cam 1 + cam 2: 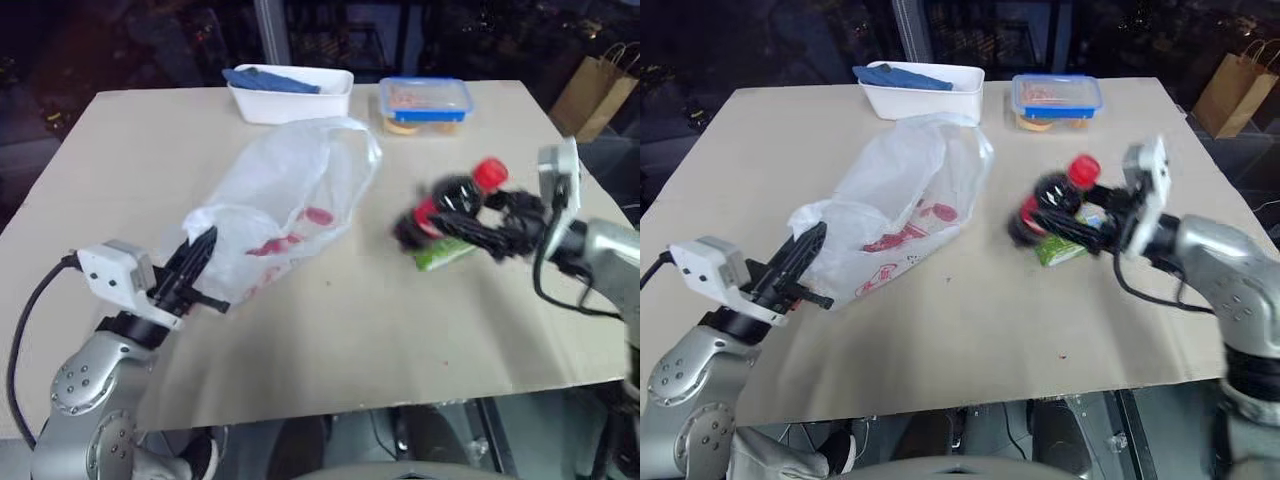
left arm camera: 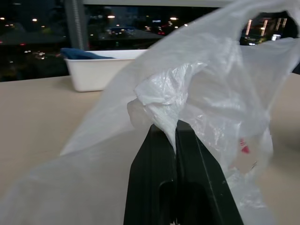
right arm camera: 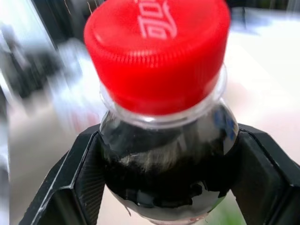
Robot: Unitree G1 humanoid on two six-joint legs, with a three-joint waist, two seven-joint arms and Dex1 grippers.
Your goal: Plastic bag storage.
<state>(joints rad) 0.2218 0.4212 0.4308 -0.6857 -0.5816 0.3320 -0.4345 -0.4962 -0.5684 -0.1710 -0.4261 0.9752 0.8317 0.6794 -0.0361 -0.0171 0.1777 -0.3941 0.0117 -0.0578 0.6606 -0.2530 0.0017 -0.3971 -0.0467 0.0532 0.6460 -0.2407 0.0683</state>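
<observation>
The cola bottle, now held above the table, will be put down by my right gripper inside the plastic bag, on the bag's red print [image 1: 318,210] [image 3: 86,117] below the bag's handle loop.
The plastic bag [image 1: 290,195] is thin translucent white with red print and lies on the left half of the table, its handle loop towards the far side. My left gripper [image 1: 205,250] is shut on the bag's near edge, and a crumpled fold of film [image 2: 164,101] stands pinched between the fingers [image 2: 187,154]. To the right, my right gripper [image 3: 166,154] is shut on a cola bottle [image 1: 455,200] with a red cap [image 3: 157,47], held above the table. The black fingers [image 3: 84,173] clasp the dark bottle just below its neck.
A green packet [image 1: 445,253] lies under the held bottle. At the far edge stand a white tub [image 1: 290,100] holding a blue cloth and a blue-lidded food box [image 1: 425,103]. A brown paper bag [image 1: 590,95] stands off the table's far right corner. The tabletop [image 1: 360,340] is beige.
</observation>
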